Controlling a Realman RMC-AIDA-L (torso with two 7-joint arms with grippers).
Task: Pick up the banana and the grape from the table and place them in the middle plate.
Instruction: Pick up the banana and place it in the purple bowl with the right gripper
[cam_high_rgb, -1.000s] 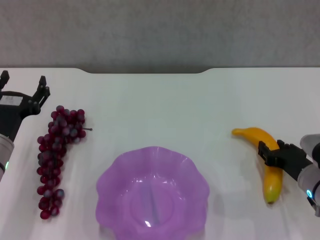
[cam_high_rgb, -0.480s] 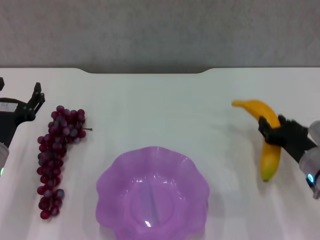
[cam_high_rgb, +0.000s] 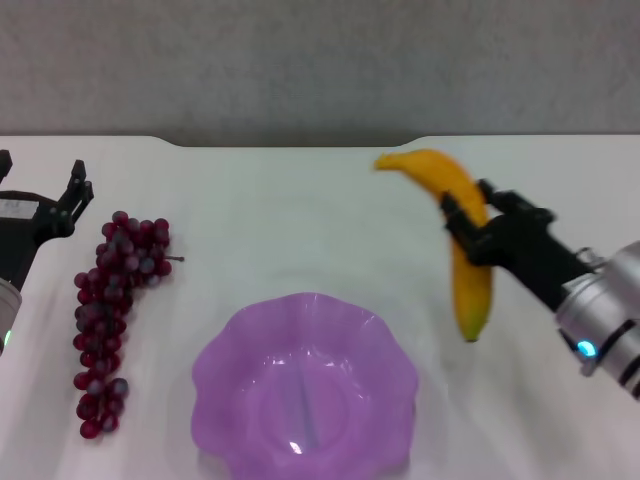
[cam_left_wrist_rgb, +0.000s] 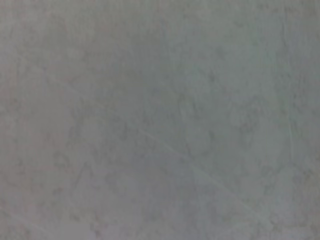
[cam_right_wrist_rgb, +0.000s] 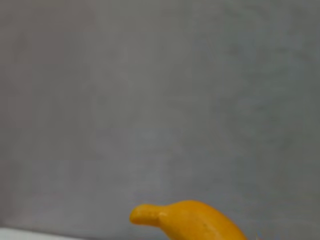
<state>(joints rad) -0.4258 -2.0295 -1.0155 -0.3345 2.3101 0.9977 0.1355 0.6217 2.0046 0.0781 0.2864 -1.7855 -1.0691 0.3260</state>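
The banana, now in the air above the white table, will be put down by my right gripper in the purple plate (cam_high_rgb: 350, 351), away from the grapes.
My right gripper (cam_high_rgb: 468, 228) is shut on the yellow-orange banana (cam_high_rgb: 462, 232) and holds it in the air above the white table (cam_high_rgb: 300, 210), right of and above the purple scalloped middle plate (cam_high_rgb: 305, 395). The banana's stem end also shows in the right wrist view (cam_right_wrist_rgb: 185, 220). The dark red grape bunch (cam_high_rgb: 112, 305) lies on the table left of the plate. My left gripper (cam_high_rgb: 40, 185) is open at the far left, just beyond the top of the bunch and apart from it. The left wrist view shows only grey.
The table's far edge (cam_high_rgb: 290, 145) has a notch and meets a grey wall. The plate sits at the near edge, with nothing in it.
My right gripper has lifted the banana off the table and carried it up and to the left, toward the plate. The left gripper has barely moved.
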